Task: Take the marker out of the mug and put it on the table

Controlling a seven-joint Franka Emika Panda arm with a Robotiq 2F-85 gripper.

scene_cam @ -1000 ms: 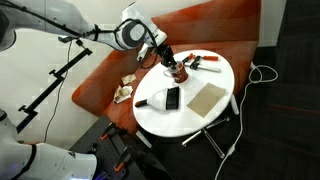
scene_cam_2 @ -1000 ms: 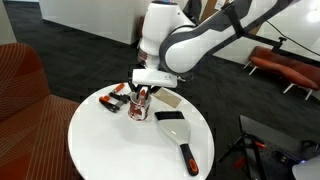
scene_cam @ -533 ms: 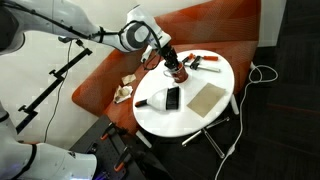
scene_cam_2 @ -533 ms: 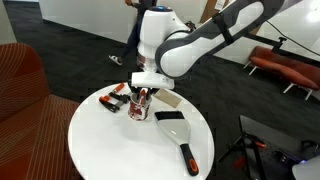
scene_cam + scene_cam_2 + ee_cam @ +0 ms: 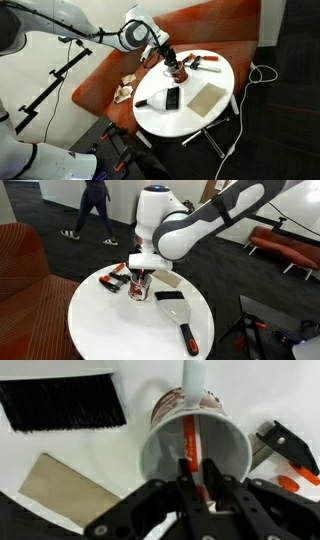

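Note:
The robot's gripper should release the red marker on the bare white table [image 5: 163, 74] beside the mug, away from the tan board.
The small reddish-brown mug [image 5: 162, 448] with a pale inside stands on the white oval table [image 5: 186, 123], seen in both exterior views [image 5: 140, 288]. A red-orange marker [image 5: 190, 430] with a white cap stands in it and leans on the far rim. My gripper [image 5: 196, 472] reaches down into the mug from above. Its two black fingers [image 5: 183, 468] stand close on either side of the marker's body and appear to pinch it. In the exterior views the gripper [image 5: 170, 62] [image 5: 142, 270] sits right on top of the mug.
A black brush [image 5: 60, 405], a tan board [image 5: 65, 490] and a red-and-black tool [image 5: 290, 455] lie around the mug. A flat black device [image 5: 172, 98] lies beside the table. The red-orange bench [image 5: 110, 70] stands behind it. A person [image 5: 90, 210] walks in the background.
The arm and gripper have stayed at the mug with hardly any motion. A person has walked into the background of an exterior view.

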